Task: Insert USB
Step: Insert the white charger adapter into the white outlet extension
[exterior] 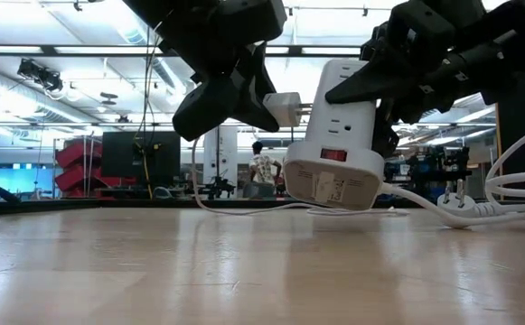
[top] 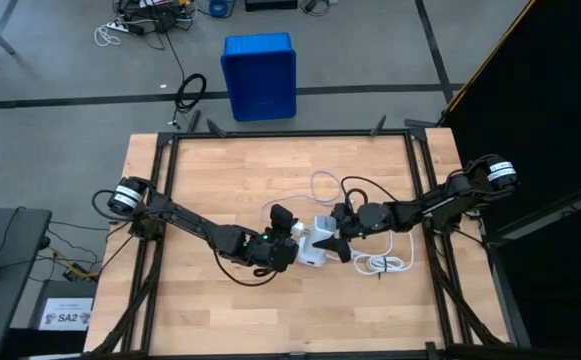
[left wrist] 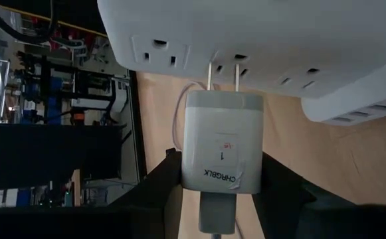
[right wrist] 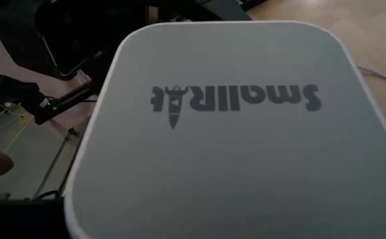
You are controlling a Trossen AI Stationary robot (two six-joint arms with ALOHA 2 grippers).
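Observation:
The small white cube will be let go by my left gripper, its prongs seated in the outlet side of the square white box (top: 307, 234) (left wrist: 231, 70). The cube is now beside that outlet face.
A square white box (top: 315, 248) with outlets is held tilted just above mid-table, and my right gripper (top: 342, 240) is shut on it from the right. My left gripper (top: 282, 240) is shut on a small white cube (left wrist: 222, 146) beside the box's outlet face (left wrist: 259, 40). The cube's two prongs (left wrist: 209, 76) reach that face. A pale plug (left wrist: 216, 212) sticks into the cube's rear end. The USB, a thin white cable (top: 322, 182), lies loosely curled on the table beyond the box and shows again as a thin cable (exterior: 244, 208). My left gripper pinches the small white cube by two opposite sides (left wrist: 191, 169) between its fingers (left wrist: 156, 192), coming level from the table's left. The cube is lifted clear of the table, with its prong tips at the slots of one outlet on the box. My right gripper holds the square white box from the table's right, its dark fingers (exterior: 361, 86) against the box's upper part. One of them shows against the outlet face. The box is tilted, with its lower end (exterior: 330, 194) down by the table.
The box's thicker white cord (top: 385, 265) lies bundled on the table to the right, with a plug (exterior: 456, 203) near it. A black frame (top: 290, 133) rims the wooden table. A blue bin (top: 259, 75) stands on the floor beyond. People and equipment show far off.

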